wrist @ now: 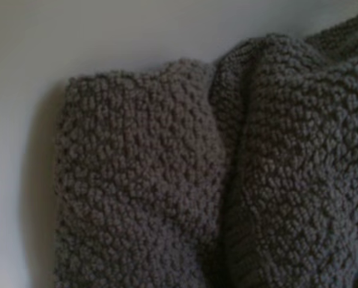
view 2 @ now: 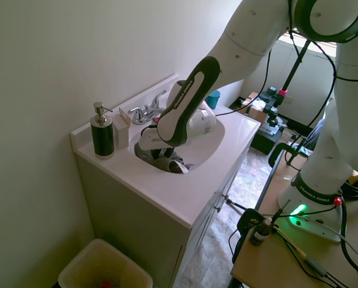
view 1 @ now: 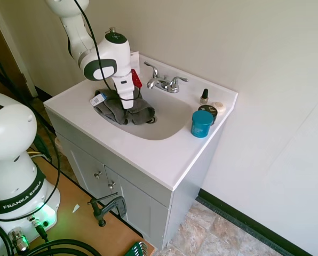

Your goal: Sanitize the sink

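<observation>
The grey cloth will go down from my gripper on the vanity top beside the basin [view 1: 85, 88], at the soap dispenser's end. The cloth still lies crumpled in the basin.
The sink [view 1: 169, 121] is a glossy white oval basin in a white vanity top, with a chrome two-handle faucet [view 1: 164, 82] at its back. A crumpled grey knit cloth [view 1: 121, 112] with a white tag lies in the basin beside the small drain [view 1: 151, 119]. My gripper [view 1: 128, 108] points straight down into the cloth, its tip buried in the folds. From the other side, the sink [view 2: 208, 147], faucet [view 2: 144, 111], cloth [view 2: 170, 164] and gripper [view 2: 161, 155] show the same. The wrist view is filled by the cloth [wrist: 167, 180] on white porcelain.
A teal jar [view 1: 202, 124], a dark-lidded jar [view 1: 208, 110], a small dark bottle [view 1: 204, 96] and a round white item [view 1: 218, 106] stand on the vanity's right. A dark soap dispenser [view 2: 101, 133] and a white box [view 2: 121, 129] stand at its other end. A waste bin [view 2: 104, 269] stands on the floor.
</observation>
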`<control>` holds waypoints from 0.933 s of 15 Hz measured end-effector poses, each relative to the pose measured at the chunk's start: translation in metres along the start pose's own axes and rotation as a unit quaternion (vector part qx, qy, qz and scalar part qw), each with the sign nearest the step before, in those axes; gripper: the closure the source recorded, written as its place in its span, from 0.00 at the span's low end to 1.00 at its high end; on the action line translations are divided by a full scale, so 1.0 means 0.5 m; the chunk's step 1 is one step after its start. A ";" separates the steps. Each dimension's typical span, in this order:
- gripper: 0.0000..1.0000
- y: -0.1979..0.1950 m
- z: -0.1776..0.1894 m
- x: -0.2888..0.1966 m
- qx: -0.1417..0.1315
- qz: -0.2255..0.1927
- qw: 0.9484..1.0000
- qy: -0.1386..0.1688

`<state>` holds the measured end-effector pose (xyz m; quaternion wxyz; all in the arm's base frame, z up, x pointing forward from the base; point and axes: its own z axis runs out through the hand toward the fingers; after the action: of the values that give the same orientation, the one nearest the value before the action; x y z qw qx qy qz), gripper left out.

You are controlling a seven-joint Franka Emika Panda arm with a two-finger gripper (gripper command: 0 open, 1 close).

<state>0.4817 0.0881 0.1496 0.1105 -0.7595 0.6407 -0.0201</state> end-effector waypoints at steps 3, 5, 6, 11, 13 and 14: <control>1.00 0.002 -0.026 -0.002 0.010 0.025 0.999 -0.047; 1.00 0.007 -0.048 0.000 0.011 0.029 0.996 -0.088; 1.00 0.013 -0.060 -0.001 0.010 0.017 0.994 -0.106; 1.00 0.120 -0.137 -0.028 -0.010 -0.107 0.988 -0.110; 1.00 0.149 -0.179 -0.045 -0.001 -0.163 0.983 -0.081; 1.00 0.159 -0.204 -0.053 0.009 -0.189 0.980 -0.063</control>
<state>0.3823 0.0872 0.2364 0.1518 -0.8656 0.4771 0.0018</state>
